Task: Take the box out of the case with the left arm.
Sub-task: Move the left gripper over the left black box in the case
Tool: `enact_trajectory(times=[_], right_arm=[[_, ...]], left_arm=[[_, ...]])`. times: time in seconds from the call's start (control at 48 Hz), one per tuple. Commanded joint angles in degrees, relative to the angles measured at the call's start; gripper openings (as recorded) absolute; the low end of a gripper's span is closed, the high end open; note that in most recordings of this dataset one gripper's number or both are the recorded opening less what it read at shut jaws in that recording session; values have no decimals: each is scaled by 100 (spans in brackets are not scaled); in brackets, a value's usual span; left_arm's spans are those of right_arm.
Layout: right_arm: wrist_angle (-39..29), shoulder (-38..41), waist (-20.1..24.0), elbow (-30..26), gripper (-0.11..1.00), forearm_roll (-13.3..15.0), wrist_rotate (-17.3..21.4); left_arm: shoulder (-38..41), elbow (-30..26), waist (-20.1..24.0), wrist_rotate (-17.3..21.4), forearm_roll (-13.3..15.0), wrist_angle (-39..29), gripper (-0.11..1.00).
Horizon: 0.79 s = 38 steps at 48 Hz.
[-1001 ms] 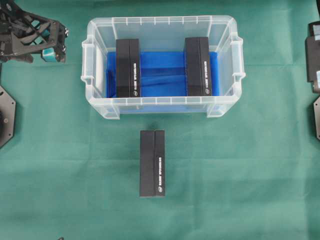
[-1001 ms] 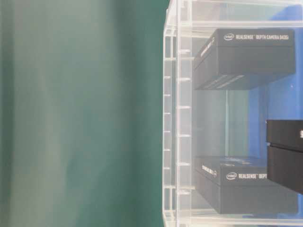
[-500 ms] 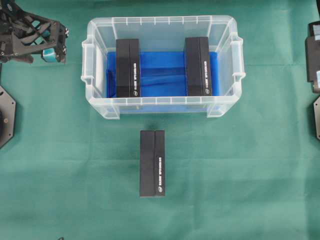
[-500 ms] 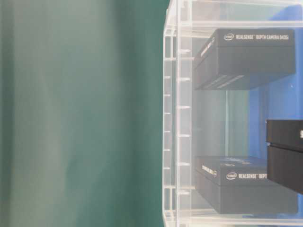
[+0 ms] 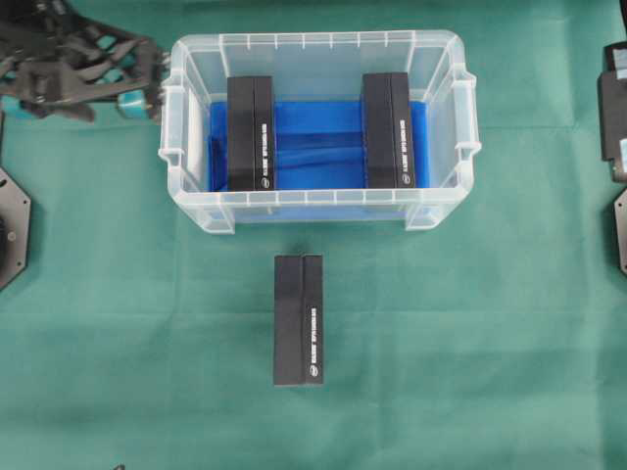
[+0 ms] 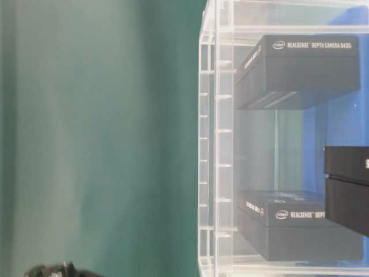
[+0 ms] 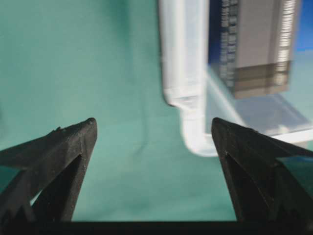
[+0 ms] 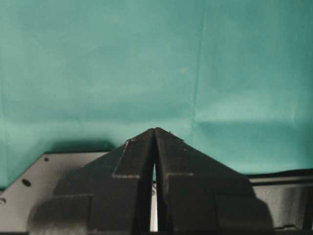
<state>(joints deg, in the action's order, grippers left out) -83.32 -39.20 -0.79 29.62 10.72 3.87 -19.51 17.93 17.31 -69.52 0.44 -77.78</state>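
I should close my left gripper across the middle of the black box (image 5: 252, 139) (image 7: 264, 19) inside the case that is nearer to it, next to the white lettering.
The clear case (image 5: 313, 39) with a blue floor lining (image 5: 318, 147) holds two black boxes, one at the left (image 5: 251, 133) and one at the right (image 5: 389, 129). My left gripper (image 5: 147, 78) is open and empty, just outside the case's left handle rim. In the left wrist view the gripper (image 7: 154, 126) has its jaws wide apart over green cloth, with the case corner (image 7: 185, 73) and the nearer box (image 7: 259, 44) ahead to the right. My right gripper (image 8: 154, 130) is shut and empty over cloth; the right arm (image 5: 615, 98) rests at the right edge.
A third black box (image 5: 299, 319) lies on the green cloth in front of the case; it also shows in the table-level view (image 6: 349, 187). Black base plates sit at the left edge (image 5: 12, 225) and the right edge (image 5: 619, 230).
My left gripper has moved right, from the far left up to the case's left rim, and its tip now shows at the bottom of the table-level view. The boxes and right arm have not moved.
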Motion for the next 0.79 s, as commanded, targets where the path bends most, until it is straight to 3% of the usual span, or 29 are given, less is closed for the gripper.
enact_trajectory(times=[0.0,0.5,0.771], right_arm=[[26,-9,0,-62,0,18,-9],[26,-9,0,-44,0,18,-26],[35,-9,0,-35,-1,18,-26]], left_arm=[[220,-457,-79,0,0,18,96],[1846,-2487,-308,26,0,-281,96],[2180,-2892,-343,35,0,-589,96]])
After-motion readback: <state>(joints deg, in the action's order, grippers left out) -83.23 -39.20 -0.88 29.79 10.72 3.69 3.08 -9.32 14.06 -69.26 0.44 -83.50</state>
